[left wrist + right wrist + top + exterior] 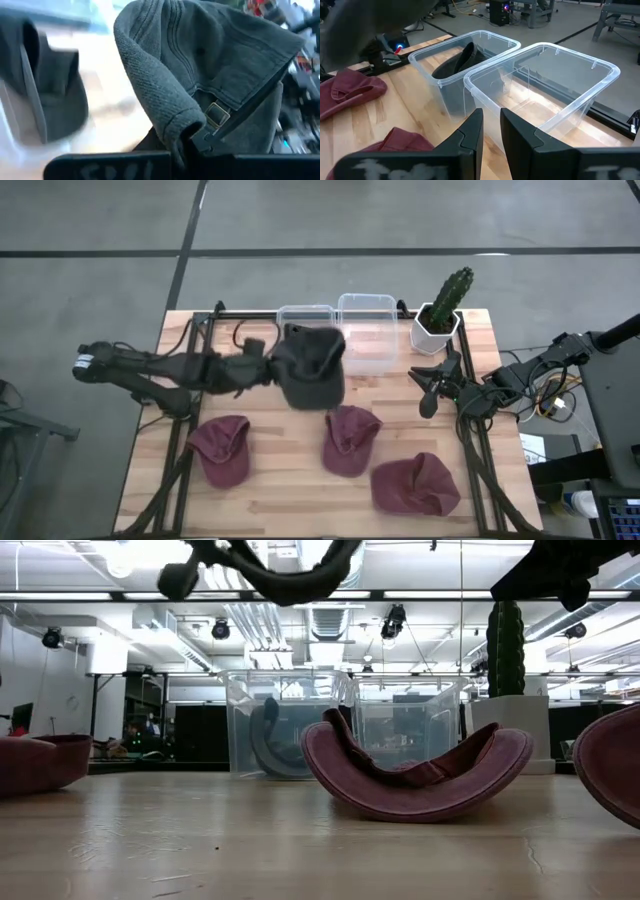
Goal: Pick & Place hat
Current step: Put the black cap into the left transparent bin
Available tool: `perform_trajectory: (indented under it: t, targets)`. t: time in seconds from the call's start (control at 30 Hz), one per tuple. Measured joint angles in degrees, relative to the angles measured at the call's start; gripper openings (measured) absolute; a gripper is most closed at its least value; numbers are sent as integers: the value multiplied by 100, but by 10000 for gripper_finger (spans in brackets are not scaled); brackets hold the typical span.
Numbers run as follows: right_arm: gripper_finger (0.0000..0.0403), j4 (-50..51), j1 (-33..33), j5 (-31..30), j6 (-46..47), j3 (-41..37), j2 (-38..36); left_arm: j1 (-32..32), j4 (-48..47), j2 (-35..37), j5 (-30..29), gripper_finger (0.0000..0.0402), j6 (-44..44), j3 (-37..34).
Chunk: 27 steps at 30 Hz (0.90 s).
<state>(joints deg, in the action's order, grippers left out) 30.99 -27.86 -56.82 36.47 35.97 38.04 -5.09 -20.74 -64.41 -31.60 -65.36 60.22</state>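
Observation:
The robot's left gripper will set the dark grey hat down on the other dark hat inside its clear bin [310, 342] [52, 95]. The dark grey hat hangs at that bin's near side.
My left gripper [272, 370] is shut on a dark grey hat [312, 366], which hangs in the air at the near side of the left clear bin [305, 315]. The left wrist view shows the hat's [210, 60] crown and its buckled rear strap. Another dark hat [460, 62] lies inside that left bin. Three maroon hats [222, 448] [350, 438] [415, 483] lie on the table's near half. My right gripper [430, 388] is nearly shut and waits at the right, near the right clear bin [545, 85]. My left gripper holds the grey hat at its rear rim, beside the buckled strap [216, 114]. The cloth is pinched between the two fingers, which reach level from the table's left. The hat is lifted clear of the table, and its crown bulges out beyond the fingers.
A potted cactus [445, 302] stands at the far right corner, beside the right bin. The right bin [366, 330] holds nothing that I can see. Bare wood lies between the bins and the maroon hats. Cables and a stand sit off the table's right edge.

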Motion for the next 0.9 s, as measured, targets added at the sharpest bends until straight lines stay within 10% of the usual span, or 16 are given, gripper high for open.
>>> perform_trajectory:
  t: [0.43,0.9]
  targets:
    - [59,1,-1,0,-1,0,0,2514,386,-145,1209,6,1134,-50]
    - [59,4,0,0,-39,0,-2,3426,272,-1753,2548,6,1768,764]
